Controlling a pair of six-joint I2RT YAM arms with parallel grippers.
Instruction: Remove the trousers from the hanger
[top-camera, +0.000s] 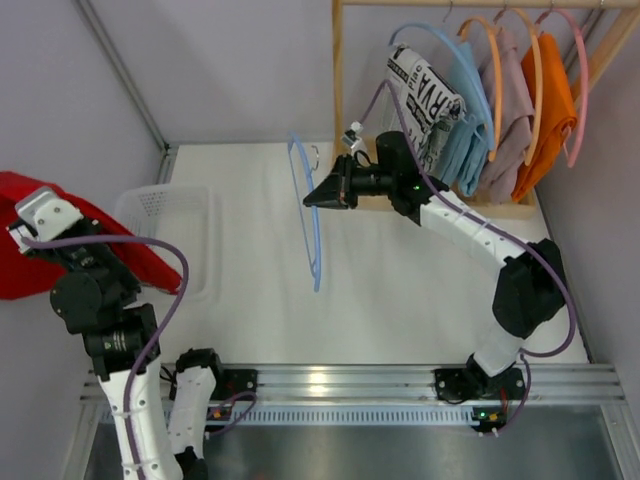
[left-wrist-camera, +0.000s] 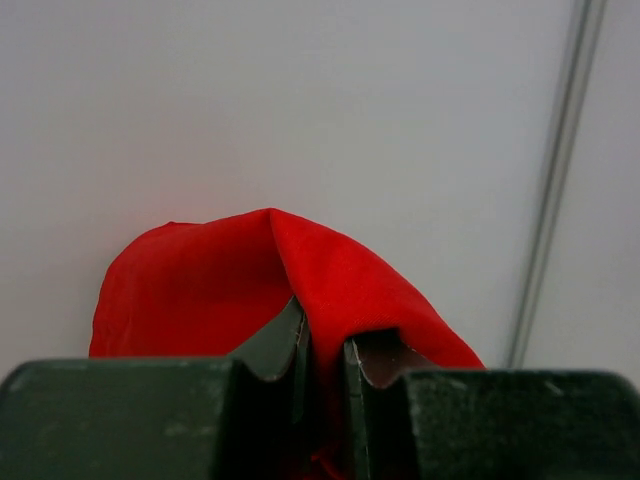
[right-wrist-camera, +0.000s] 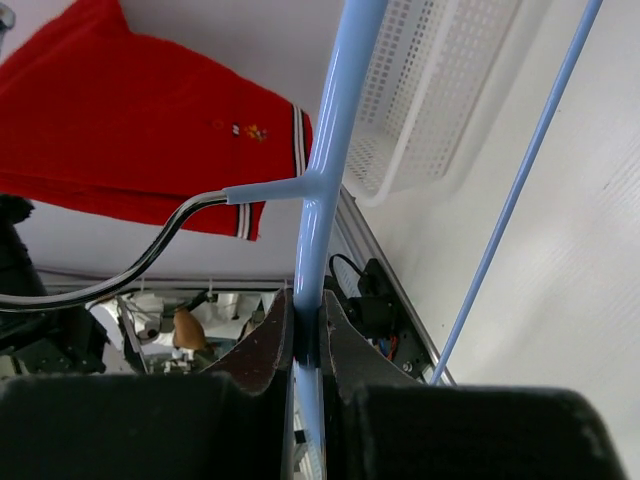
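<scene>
The robot's left gripper will release the red trousers in the white plastic basket (top-camera: 172, 258) next to the grey wall.
My left gripper (top-camera: 22, 230) is shut on the red garment (top-camera: 60, 250) and holds it up at the far left; in the left wrist view the red cloth (left-wrist-camera: 300, 280) is pinched between the jaws of that gripper (left-wrist-camera: 325, 350). My right gripper (top-camera: 312, 198) is shut on a bare light blue hanger (top-camera: 310, 215) and holds it above the table; the jaws of that gripper (right-wrist-camera: 308, 330) clamp its bar (right-wrist-camera: 330, 170). The red garment also shows in the right wrist view (right-wrist-camera: 130, 120). White printed (top-camera: 425, 100), light blue (top-camera: 465, 145), mauve (top-camera: 510, 110) and orange (top-camera: 545, 115) garments hang on the rack.
A white plastic basket (top-camera: 170, 235) stands on the table left of centre, also in the right wrist view (right-wrist-camera: 430, 90). The wooden rack (top-camera: 340, 70) stands at the back right. Grey walls close in left and right.
</scene>
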